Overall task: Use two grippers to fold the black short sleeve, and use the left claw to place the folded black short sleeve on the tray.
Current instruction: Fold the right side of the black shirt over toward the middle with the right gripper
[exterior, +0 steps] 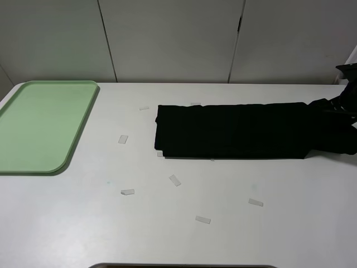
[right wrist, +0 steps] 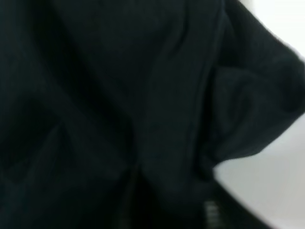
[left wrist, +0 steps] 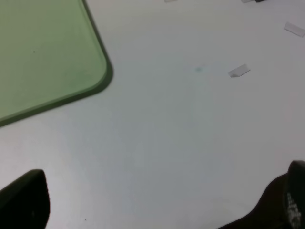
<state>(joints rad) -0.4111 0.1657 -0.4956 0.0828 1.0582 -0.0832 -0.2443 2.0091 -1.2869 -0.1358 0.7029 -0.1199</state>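
My right gripper pinches the bunched end of the black short sleeve toward its far edge. I need to open and grip closer to the end's middle (exterior: 332, 127) before folding.
The black shirt (exterior: 234, 131) lies on the white table as a long folded strip, right of centre. Its right end (exterior: 332, 131) is bunched and raised at my right gripper (exterior: 341, 105), which appears shut on the cloth at the right edge. The right wrist view is filled with black cloth (right wrist: 119, 105), and the fingers cannot be made out there. The light-green tray (exterior: 72, 139) lies at the far left; its corner also shows in the left wrist view (left wrist: 95, 81). My left gripper (left wrist: 164, 191) is open and empty, high over bare table near that tray corner; it is out of the high view.
Several small pale tape pieces (exterior: 175, 180) lie scattered on the table between the tray and the shirt and in front of it; several show in the left wrist view (left wrist: 238, 71). A grey panelled wall (exterior: 167, 39) stands behind the table.
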